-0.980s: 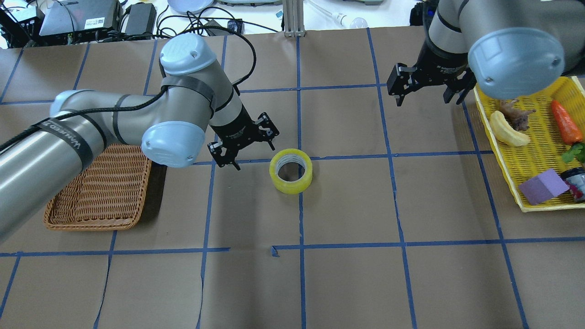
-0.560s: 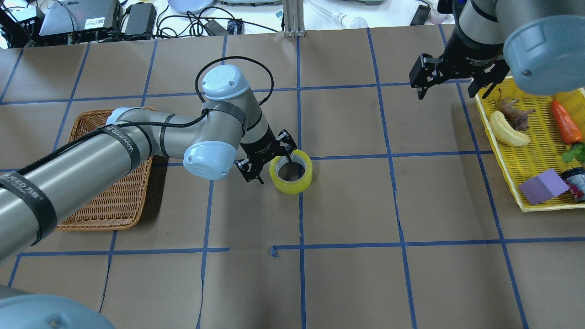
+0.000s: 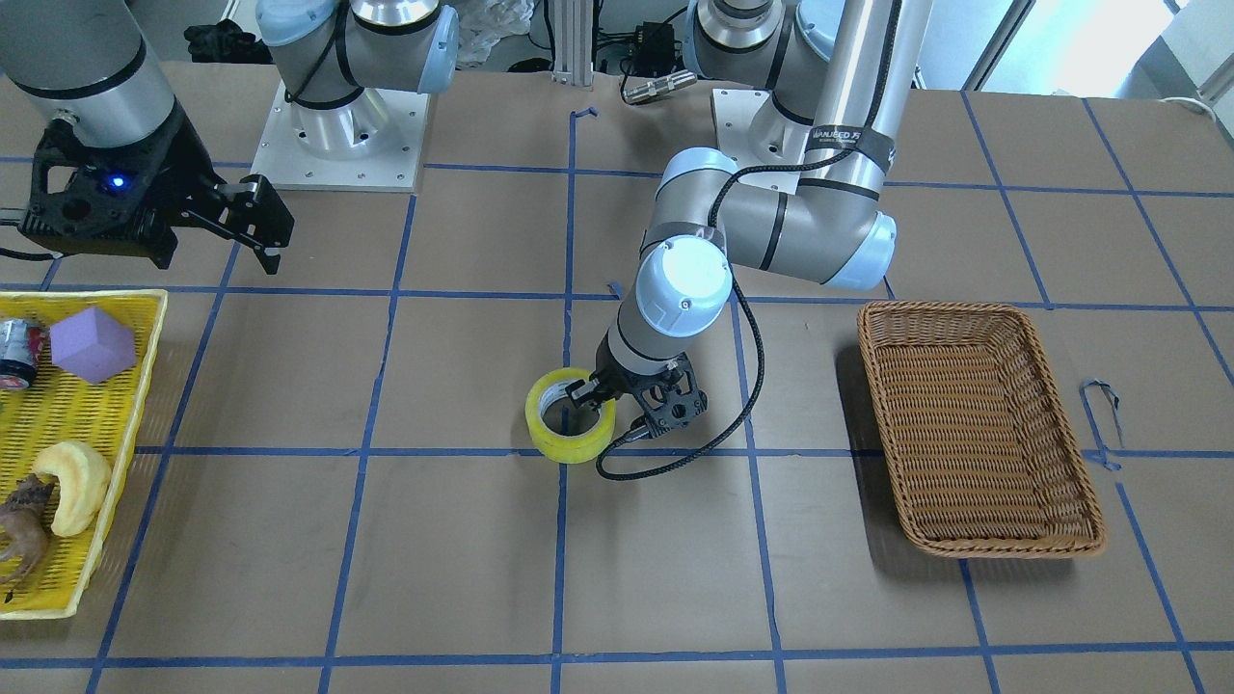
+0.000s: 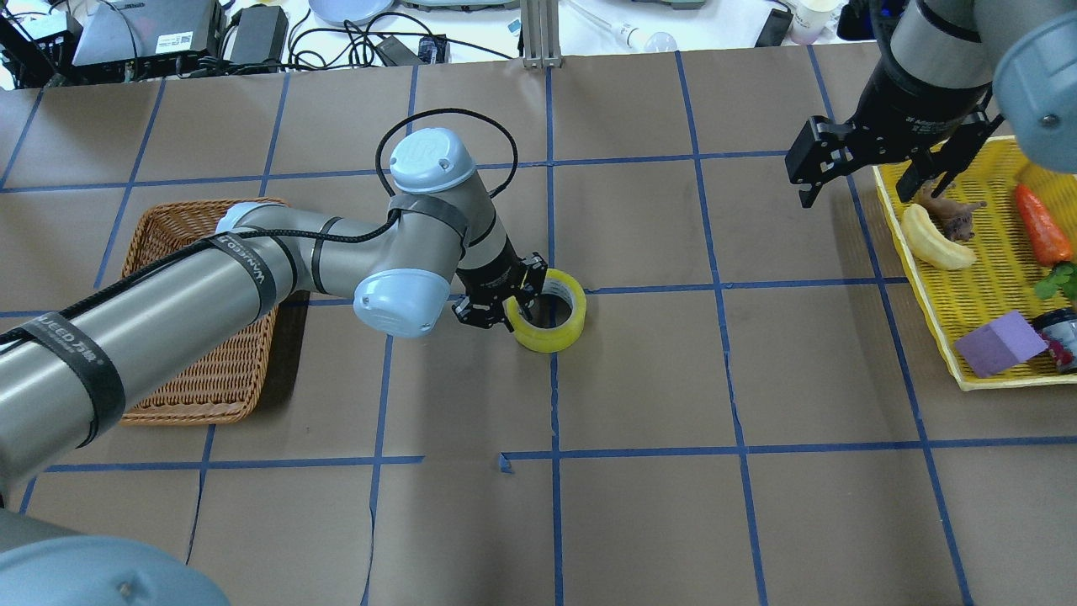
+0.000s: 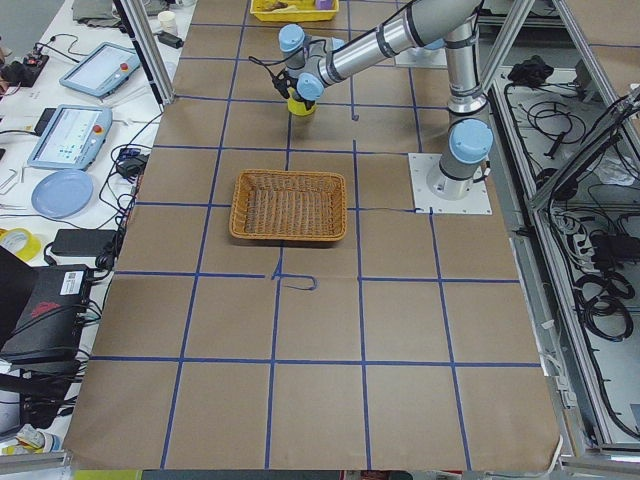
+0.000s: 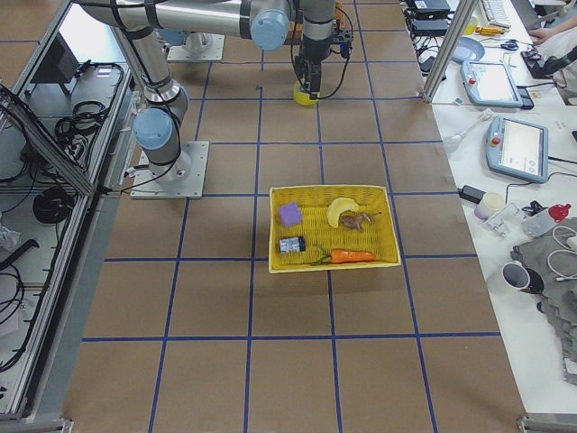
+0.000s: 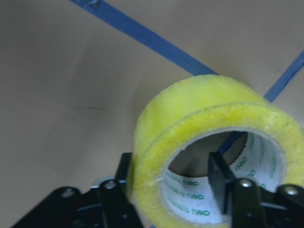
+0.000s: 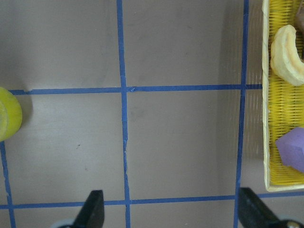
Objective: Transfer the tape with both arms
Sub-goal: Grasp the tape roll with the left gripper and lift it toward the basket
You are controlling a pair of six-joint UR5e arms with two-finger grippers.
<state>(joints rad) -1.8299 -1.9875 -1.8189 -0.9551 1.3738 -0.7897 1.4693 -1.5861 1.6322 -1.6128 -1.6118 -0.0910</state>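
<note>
My left gripper is going to release the yellow tape roll from well above the wicker basket's bottom [image 3: 961, 417].
The yellow tape roll [image 4: 559, 332] lies flat on the brown table near its middle; it also shows in the front view [image 3: 569, 445]. My left gripper [image 4: 515, 305] is down at the roll's left wall. In the left wrist view one finger [image 7: 217, 183] stands inside the roll's hole [image 7: 190, 109] and the other is outside the wall, with a gap still showing, and the gripper is closing. My right gripper [image 4: 858, 192] hangs open and empty above the table, far right, beside the yellow tray. Its wrist view shows the tape [image 8: 7, 114] at the left edge.
A wicker basket [image 4: 193, 404] sits at the left, partly under my left arm. The yellow tray [image 4: 959, 337] at the right holds a pale crescent toy [image 4: 934, 240], a purple block, a carrot and other small items. Blue tape lines grid the table.
My left gripper came down from beside the roll to straddle its wall, and the roll shifted slightly right. My right gripper moved right, toward the tray.
</note>
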